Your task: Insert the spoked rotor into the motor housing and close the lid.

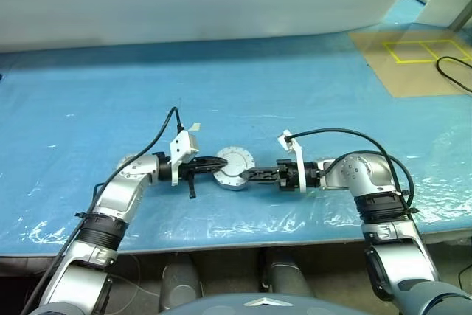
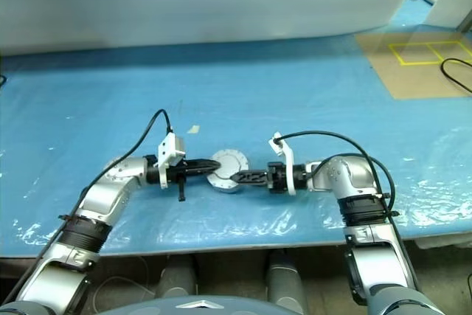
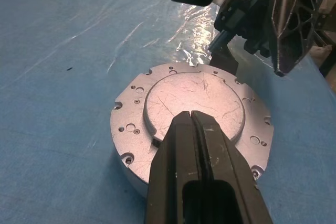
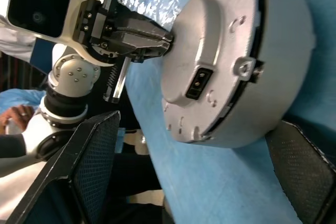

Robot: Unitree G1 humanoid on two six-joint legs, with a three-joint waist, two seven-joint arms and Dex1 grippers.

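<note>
A dark gap shows where the lid meets the motor housing, so my right gripper will pinch the lid's side (image 4: 223,72) and the motor housing's bottom side together before it lifts.
The motor housing (image 4: 283,61) is a short round silver body standing on the blue table. The lid (image 3: 194,98) lies on top of it, plain pale grey face up, with a thin dark seam between the two. My left gripper (image 1: 224,160) is shut, and its tips rest on the raised middle of the lid. From the other side, my right gripper (image 1: 245,175) stands open, its mesh fingers (image 4: 92,156) wide apart on either side of the housing's wall. The spoked rotor is hidden.
Blue plastic sheeting (image 1: 110,94) covers the table, whose front edge runs just below my arms. A cardboard sheet (image 1: 413,71) with yellow tape squares and a black cable (image 1: 451,71) lie at the far right. A person's hand (image 4: 16,114) shows behind my left arm.
</note>
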